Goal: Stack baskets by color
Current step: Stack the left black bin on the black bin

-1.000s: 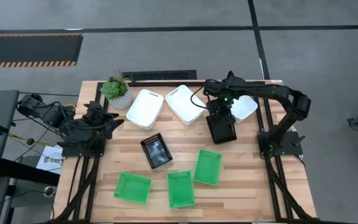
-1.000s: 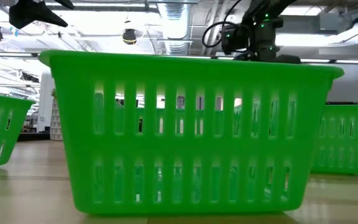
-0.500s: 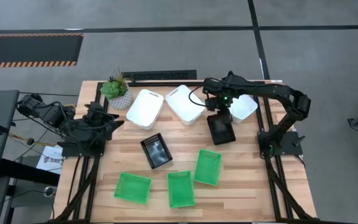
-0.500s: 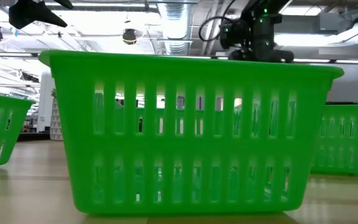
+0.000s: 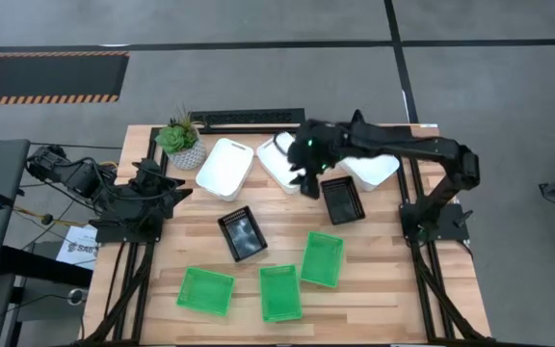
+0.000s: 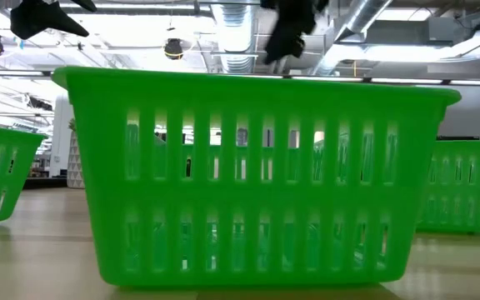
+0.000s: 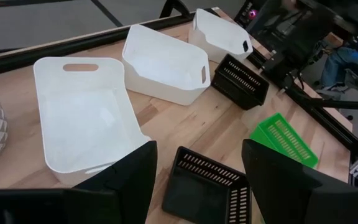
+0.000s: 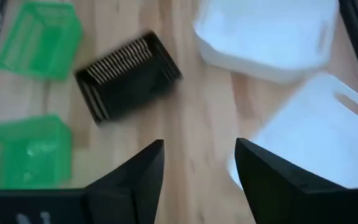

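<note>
The black basket nearer the potted plant has a long side [image 5: 258,226] facing the other black basket, and my right gripper will go there next and close on it.
Three white baskets [image 5: 224,169], [image 5: 279,161], [image 5: 376,170] sit along the far side of the table. Two black baskets [image 5: 243,234], [image 5: 342,200] rest on their bases mid-table. Three green baskets [image 5: 206,291], [image 5: 280,292], [image 5: 323,259] stand near the front edge. My right gripper [image 5: 307,183] hangs open above the table, between the middle white basket and the right black basket, with nothing between its fingers [image 8: 138,177]. My left gripper [image 7: 194,180] stays open and raised at the table's left side.
A potted plant [image 5: 181,143] stands at the far left corner, with a dark strip [image 5: 249,117] along the far edge behind it. Bare wood lies between the black and the green baskets. In the low view a green basket [image 6: 257,175] fills the foreground.
My right gripper has let go of the right black basket, which now rests on the table. It has then risen and swung toward the table's left, turning as it went, and ended over the gap beside the middle white basket.
</note>
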